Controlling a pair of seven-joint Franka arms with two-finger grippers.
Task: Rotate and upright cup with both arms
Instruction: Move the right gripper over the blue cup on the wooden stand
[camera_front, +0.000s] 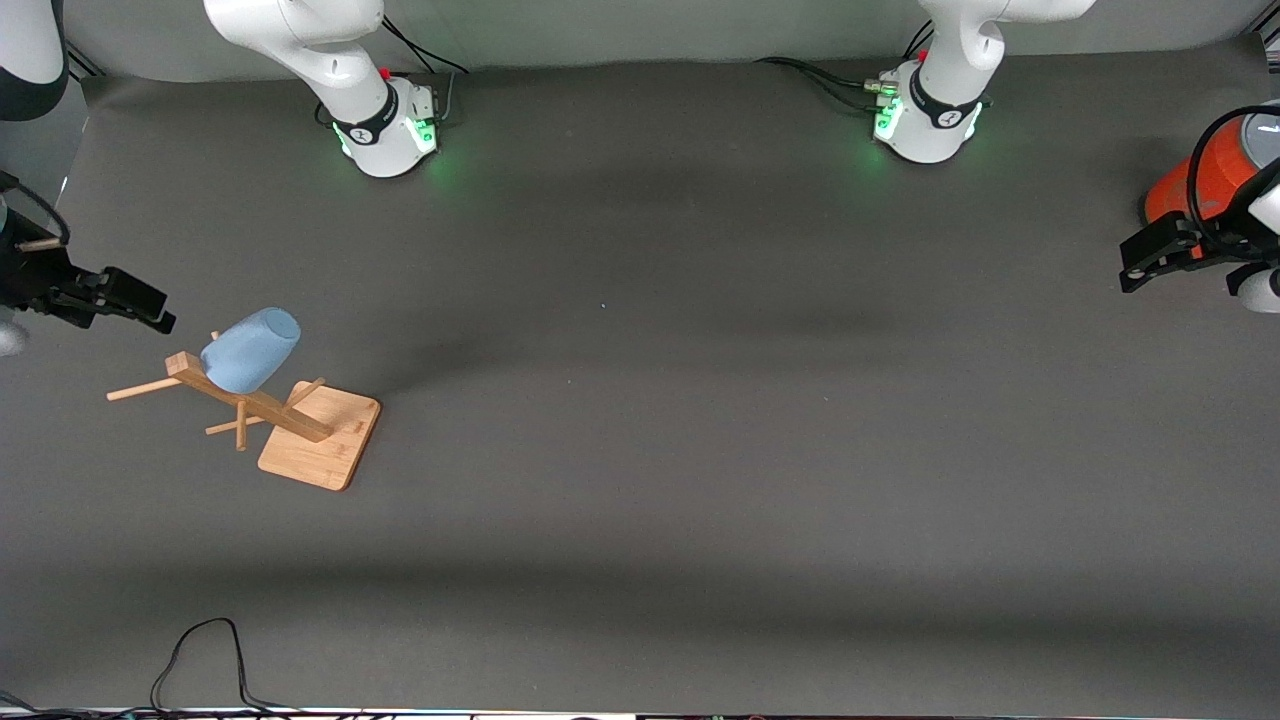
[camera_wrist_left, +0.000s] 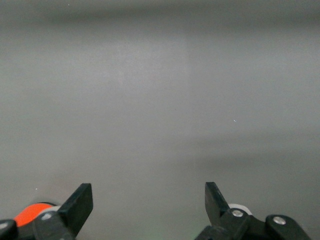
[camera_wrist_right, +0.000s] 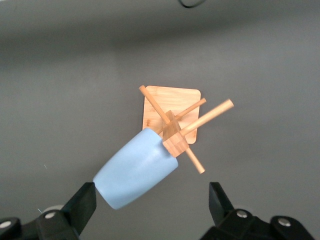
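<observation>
I should close my right gripper on the middle of the light blue cup's body (camera_front: 251, 352) (camera_wrist_right: 135, 169), between the cup's closed end and the wooden rack.
The light blue cup (camera_front: 250, 350) hangs tilted, mouth down, on a peg of the wooden rack (camera_front: 320, 440) toward the right arm's end of the table. My right gripper (camera_front: 148, 305) is open and empty, up in the air just beside the cup's closed end. In the right wrist view the cup (camera_wrist_right: 135, 167) lies between and slightly ahead of the open gripper (camera_wrist_right: 152, 200), with one fingertip (camera_wrist_right: 85, 197) close to its closed end. My left gripper (camera_front: 1140, 260) is open and empty, over the table's edge at the left arm's end, and waits; it also shows in the left wrist view (camera_wrist_left: 148, 200).
A large orange cylinder (camera_front: 1200, 180) with a grey top stands at the left arm's end, right by the left gripper; it also shows in the left wrist view (camera_wrist_left: 30, 212). A black cable (camera_front: 200, 660) loops at the table's near edge. The rack's pegs (camera_wrist_right: 210, 114) stick out sideways.
</observation>
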